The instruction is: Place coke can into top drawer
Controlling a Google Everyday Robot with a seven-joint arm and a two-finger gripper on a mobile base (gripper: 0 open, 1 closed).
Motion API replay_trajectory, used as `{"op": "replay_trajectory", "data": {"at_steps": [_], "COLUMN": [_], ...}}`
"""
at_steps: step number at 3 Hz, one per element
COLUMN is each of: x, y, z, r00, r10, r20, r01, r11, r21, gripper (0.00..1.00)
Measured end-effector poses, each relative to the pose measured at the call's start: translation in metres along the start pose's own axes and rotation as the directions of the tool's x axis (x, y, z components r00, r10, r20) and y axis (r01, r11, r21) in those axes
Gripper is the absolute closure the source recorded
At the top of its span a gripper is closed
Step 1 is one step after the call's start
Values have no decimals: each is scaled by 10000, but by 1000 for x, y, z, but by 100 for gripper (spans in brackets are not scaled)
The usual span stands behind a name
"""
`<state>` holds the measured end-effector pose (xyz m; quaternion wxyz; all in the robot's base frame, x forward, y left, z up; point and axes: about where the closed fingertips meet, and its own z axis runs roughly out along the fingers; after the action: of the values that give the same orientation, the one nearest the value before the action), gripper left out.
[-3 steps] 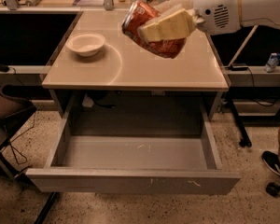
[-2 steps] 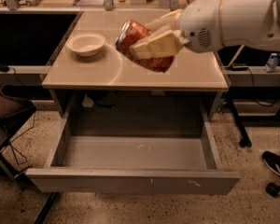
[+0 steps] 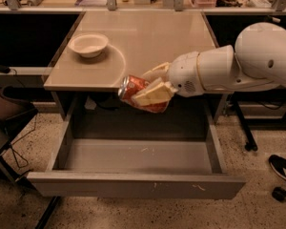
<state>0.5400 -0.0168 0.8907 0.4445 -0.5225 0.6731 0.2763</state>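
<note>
Next, my gripper lets go of the coke can inside the top drawer (image 3: 140, 161), close behind the middle of the drawer's front panel.
The coke can (image 3: 136, 90), red-orange with a silver end, lies on its side in my gripper (image 3: 150, 89), which is shut on it. The silver end points left. My white arm (image 3: 229, 73) reaches in from the right and holds the can in the air, in front of the table's front edge and above the back of the top drawer (image 3: 133, 185). The grey drawer is pulled fully open below the tabletop and its inside shows nothing in it.
A white bowl (image 3: 88, 44) sits at the left of the tan tabletop (image 3: 152, 37). A dark chair (image 3: 7, 111) stands at the left. A black table leg (image 3: 243, 128) and a shoe (image 3: 282, 168) are at the right.
My arm has moved down and toward the front with the can, from over the tabletop to in front of its edge, above the open drawer.
</note>
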Motion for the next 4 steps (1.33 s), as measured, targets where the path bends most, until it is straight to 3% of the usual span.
{"op": "replay_trajectory", "data": {"at_steps": [1, 2, 4], "x": [55, 110, 119], "y": [3, 22, 30], "z": [-2, -15, 2], "r00": [9966, 9818, 9830], "r10": [553, 1415, 1193], "r20": [-607, -1265, -1395], "r01": [-576, -1492, -1304], "r11": [9977, 9874, 9887], "r21": [-363, -533, -734], "gripper": [100, 100, 100]}}
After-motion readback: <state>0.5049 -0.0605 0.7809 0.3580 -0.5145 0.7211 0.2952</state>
